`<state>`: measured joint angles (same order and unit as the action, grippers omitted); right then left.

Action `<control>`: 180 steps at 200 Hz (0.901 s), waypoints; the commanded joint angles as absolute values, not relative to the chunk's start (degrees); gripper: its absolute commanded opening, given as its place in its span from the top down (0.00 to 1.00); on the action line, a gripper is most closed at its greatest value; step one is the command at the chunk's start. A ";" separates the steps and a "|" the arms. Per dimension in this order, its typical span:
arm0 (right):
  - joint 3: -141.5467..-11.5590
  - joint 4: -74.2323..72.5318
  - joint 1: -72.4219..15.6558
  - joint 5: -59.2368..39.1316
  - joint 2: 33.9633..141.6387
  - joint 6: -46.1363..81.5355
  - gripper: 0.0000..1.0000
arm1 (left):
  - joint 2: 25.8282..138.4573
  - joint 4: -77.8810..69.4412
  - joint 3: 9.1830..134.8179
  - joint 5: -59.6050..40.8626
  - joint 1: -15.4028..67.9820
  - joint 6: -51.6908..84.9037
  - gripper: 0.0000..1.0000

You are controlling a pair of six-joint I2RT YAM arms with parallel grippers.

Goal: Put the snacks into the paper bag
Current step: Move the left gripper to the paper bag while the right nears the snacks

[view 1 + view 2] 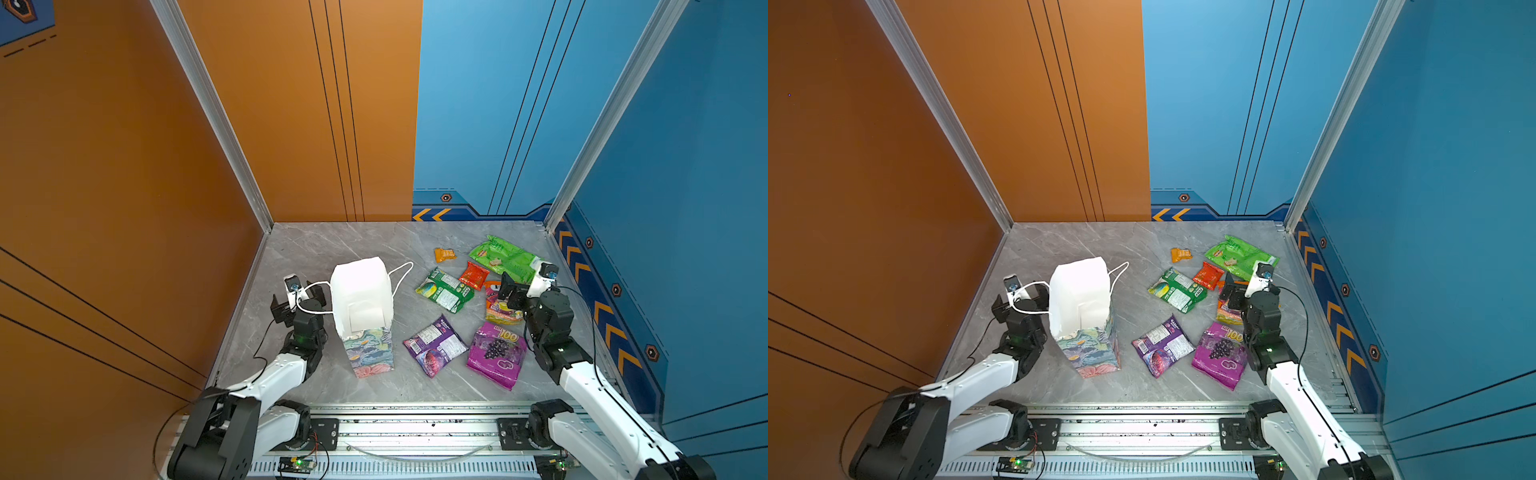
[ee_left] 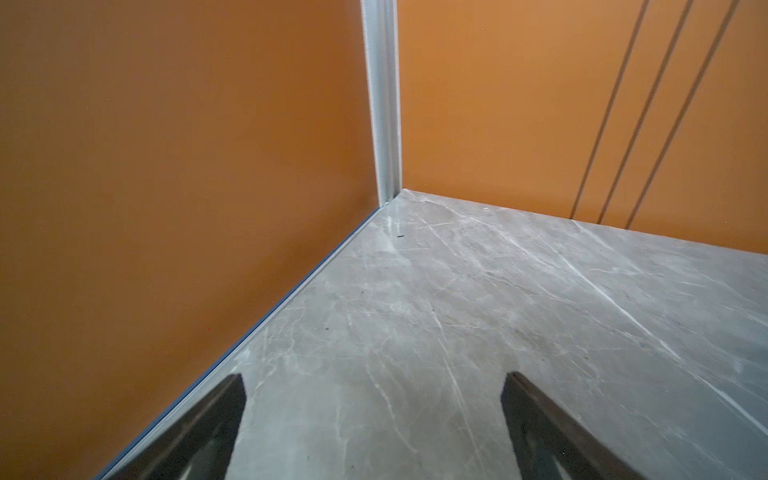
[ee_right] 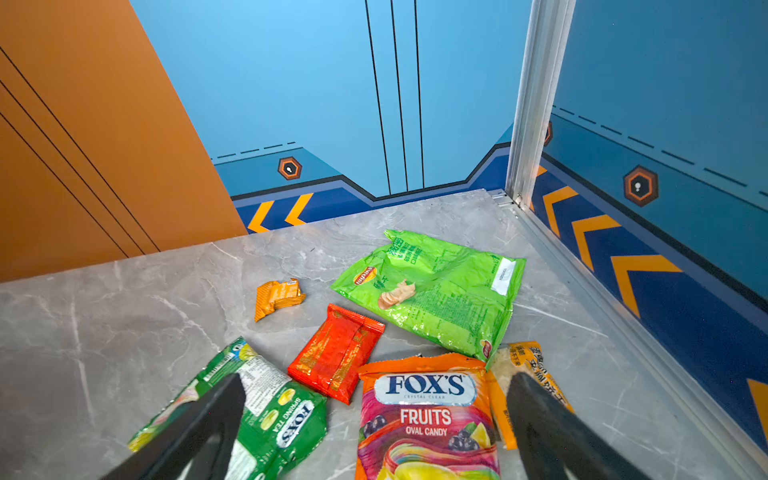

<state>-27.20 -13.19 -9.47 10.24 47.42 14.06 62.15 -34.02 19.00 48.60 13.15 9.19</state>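
My left gripper is to close next on the upper rim (image 1: 333,302) of the paper bag, on the side facing that gripper, beside the white cord handle.
The paper bag (image 1: 370,353) stands upright left of centre, floral outside, its white mouth open. My left gripper (image 1: 300,300) is open just left of the bag; one white cord handle (image 1: 309,297) crosses it in both top views. In the left wrist view the left gripper (image 2: 372,379) holds nothing over bare table. The snacks lie to the right: light green (image 3: 436,291), small orange (image 3: 277,297), red (image 3: 338,353), dark green (image 3: 266,411), an orange fruit-candy packet (image 3: 426,419), purple (image 1: 434,345) and magenta with grapes (image 1: 496,353). My right gripper (image 3: 374,382) hangs open over the fruit-candy packet.
A yellow-orange packet (image 3: 528,365) lies partly under the light green one, beside my right finger. Orange walls (image 1: 124,208) close the left and the back's left half, blue walls (image 1: 685,187) the rest of the back and the right. A metal rail (image 1: 415,428) carrying both arm bases runs along the front edge.
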 commanded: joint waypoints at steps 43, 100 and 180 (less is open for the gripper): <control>-30.82 0.68 -1.17 -2.79 40.21 34.78 0.00 | 49.95 29.26 38.22 43.82 4.85 45.63 0.02; -34.71 8.09 -0.87 -3.12 42.82 32.53 0.00 | 37.00 30.79 41.99 6.13 -13.86 43.15 0.02; -38.20 14.36 -3.68 -1.70 41.96 30.20 0.00 | 47.45 44.35 61.13 -25.14 -28.70 30.55 0.02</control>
